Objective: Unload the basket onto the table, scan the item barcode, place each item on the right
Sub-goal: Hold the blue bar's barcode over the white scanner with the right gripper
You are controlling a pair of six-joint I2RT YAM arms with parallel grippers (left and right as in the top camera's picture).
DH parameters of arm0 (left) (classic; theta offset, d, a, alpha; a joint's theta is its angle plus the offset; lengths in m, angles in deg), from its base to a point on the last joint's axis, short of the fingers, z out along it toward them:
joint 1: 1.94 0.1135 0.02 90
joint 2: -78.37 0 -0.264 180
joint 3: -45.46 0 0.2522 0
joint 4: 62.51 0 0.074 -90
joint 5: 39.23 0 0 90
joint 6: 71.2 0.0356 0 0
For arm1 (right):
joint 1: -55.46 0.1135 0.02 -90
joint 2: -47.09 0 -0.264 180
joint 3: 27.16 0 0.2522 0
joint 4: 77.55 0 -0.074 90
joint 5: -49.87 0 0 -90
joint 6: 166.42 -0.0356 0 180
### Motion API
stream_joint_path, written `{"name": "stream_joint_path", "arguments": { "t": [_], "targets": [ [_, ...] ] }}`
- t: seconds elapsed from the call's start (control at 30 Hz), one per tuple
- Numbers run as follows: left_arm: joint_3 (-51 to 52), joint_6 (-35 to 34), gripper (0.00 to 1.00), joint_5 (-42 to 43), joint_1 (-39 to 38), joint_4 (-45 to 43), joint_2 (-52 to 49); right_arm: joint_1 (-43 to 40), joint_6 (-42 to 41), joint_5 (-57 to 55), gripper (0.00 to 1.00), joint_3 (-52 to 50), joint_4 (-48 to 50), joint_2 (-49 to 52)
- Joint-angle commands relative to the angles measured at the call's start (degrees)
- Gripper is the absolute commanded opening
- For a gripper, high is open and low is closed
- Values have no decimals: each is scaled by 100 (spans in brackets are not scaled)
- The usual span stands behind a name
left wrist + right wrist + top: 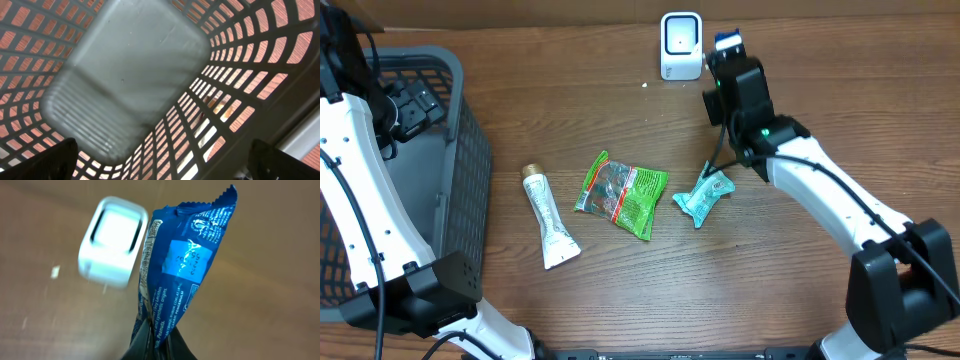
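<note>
The robot's right gripper should release the blue packet on the bare table (pixel 834 169) beyond the teal packet, opposite the basket.
My right gripper (pixel 724 55) is shut on the lower end of a blue snack packet (pixel 727 42), which it holds up just right of the white scanner (pixel 681 45) at the back of the table. In the right wrist view the blue packet (pixel 185 265) stands upright from the right gripper (pixel 157 337), its printed back facing the camera, and the scanner (pixel 112 242) is blurred behind it to the left. My left gripper (pixel 415 105) hangs open over the grey basket (pixel 460 120). The left wrist view looks down into the basket (pixel 125 75), where the left gripper (pixel 162 165) holds nothing.
On the wooden table lie a white tube (pixel 550 218), a green packet (pixel 623 195) and a small teal packet (pixel 703 197), in a row across the middle. The basket stands at the left edge.
</note>
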Motion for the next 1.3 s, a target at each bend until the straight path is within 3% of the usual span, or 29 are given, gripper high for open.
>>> {"name": "stream_joint_path", "arguments": {
  "t": [0.0, 0.17, 0.37, 0.73, 1.27],
  "targets": [
    [39, 109, 99, 9, -20, 11, 24, 2, 898, -597, 4, 1176, 155, 245],
    [39, 109, 99, 9, -22, 11, 24, -11, 1792, -614, 4, 1928, 909, 962],
    [39, 109, 99, 9, -20, 11, 24, -9, 3821, -885, 4, 1937, 2791, 2059],
    [39, 109, 100, 9, -20, 11, 24, -85, 5298, -409, 4, 1937, 4229, 3241],
    [39, 109, 100, 9, -20, 11, 24, -240, 5228, -407, 4, 1937, 4583, 3748]
  ]
}}
